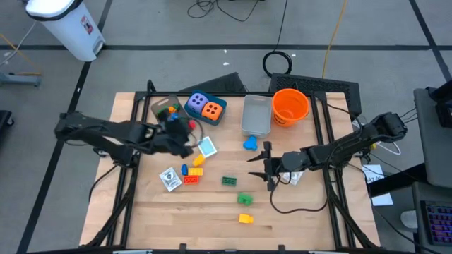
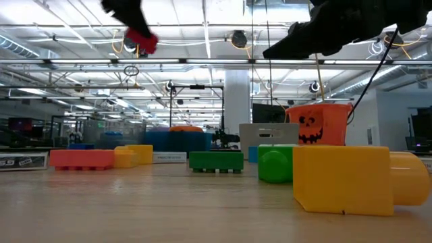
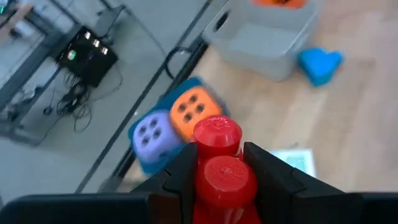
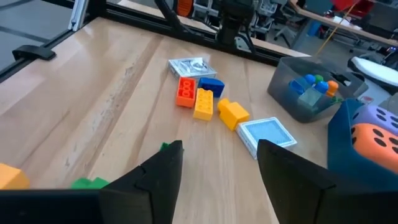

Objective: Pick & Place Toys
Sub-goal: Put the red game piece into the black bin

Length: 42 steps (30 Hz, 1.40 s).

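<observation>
The robot's left gripper will release the red brick inside the clear bin [image 1: 169, 113], among the bricks next to the teal box.
My left gripper [image 1: 185, 130] is shut on a red brick [image 3: 217, 165], lifted above the table's left middle; the brick also shows in the low view [image 2: 142, 42]. My right gripper [image 4: 219, 163] is open and empty above the table right of centre [image 1: 267, 166]. Loose bricks lie flat on the table: yellow [image 1: 198, 160], red [image 1: 191, 180], green [image 1: 229, 181], green [image 1: 244, 200], yellow [image 1: 245, 219]. Three cards [image 1: 207, 147] [image 1: 169, 178] lie flat. A purple die [image 3: 151, 132] and an orange die [image 3: 194, 109] sit in the teal box [image 1: 212, 113]. My left gripper pinches the red brick by its two opposite sides [image 3: 200, 177] between the two fingers. The brick's studded end [image 3: 217, 132] sticks out past the fingertips. The brick is lifted clear of the table, high above it in the low view.
A clear bin with several bricks [image 1: 166, 107] stands at the back left. A grey bin [image 1: 256, 114] and an orange bucket [image 1: 290, 106] stand at the back right. A blue piece [image 1: 249, 143] lies in front of the grey bin. A black cable [image 1: 296, 206] loops near the right arm.
</observation>
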Each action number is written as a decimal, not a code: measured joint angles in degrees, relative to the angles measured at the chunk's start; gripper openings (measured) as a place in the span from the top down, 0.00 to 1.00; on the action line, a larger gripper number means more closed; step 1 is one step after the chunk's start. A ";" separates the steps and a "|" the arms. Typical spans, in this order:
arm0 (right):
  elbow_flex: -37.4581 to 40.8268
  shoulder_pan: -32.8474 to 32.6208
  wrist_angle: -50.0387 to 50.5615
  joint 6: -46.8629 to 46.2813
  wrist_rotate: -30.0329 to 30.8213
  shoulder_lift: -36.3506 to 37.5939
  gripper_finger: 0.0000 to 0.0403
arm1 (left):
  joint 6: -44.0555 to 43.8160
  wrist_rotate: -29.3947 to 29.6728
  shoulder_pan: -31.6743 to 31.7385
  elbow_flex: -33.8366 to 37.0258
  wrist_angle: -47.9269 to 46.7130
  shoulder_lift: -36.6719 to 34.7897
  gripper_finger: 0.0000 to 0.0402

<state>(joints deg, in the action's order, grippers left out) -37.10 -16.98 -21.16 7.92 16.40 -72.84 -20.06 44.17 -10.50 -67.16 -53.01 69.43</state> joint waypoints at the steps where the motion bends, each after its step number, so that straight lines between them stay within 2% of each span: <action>1: 0.00 -0.01 0.05 -0.29 0.00 0.00 0.51 | -1.15 0.80 0.29 2.68 0.76 -2.26 0.70; 10: 0.00 0.32 -0.86 -1.37 0.00 0.00 0.51 | -7.70 2.31 6.26 28.11 15.73 -19.82 0.70; 14: 0.00 0.55 -1.30 -1.35 0.04 0.00 0.51 | -9.13 2.34 10.61 35.48 22.52 -22.77 0.69; 18: 0.00 0.55 -1.35 -1.29 0.02 -0.25 0.51 | -10.65 2.31 15.23 40.62 29.22 -22.41 0.70; 23: 0.04 0.55 -1.52 -1.67 0.02 -0.70 0.51 | -11.41 2.37 20.75 44.41 38.01 -20.00 0.70; 29: 0.09 0.55 -1.35 -1.57 0.02 -1.11 0.51 | -12.38 5.40 27.81 44.57 40.01 -16.53 0.70; 36: 0.09 0.79 -1.26 -1.45 0.02 -1.14 0.51 | -11.35 4.93 35.35 44.57 42.73 -11.37 0.69; 42: 0.09 0.79 -1.02 -1.46 0.00 -1.14 0.51 | -11.97 4.50 39.23 44.57 45.57 -7.38 0.70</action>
<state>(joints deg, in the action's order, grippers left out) -37.01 -16.19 -22.17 6.46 16.40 -73.97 -32.03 48.66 28.73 -22.59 -7.43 62.05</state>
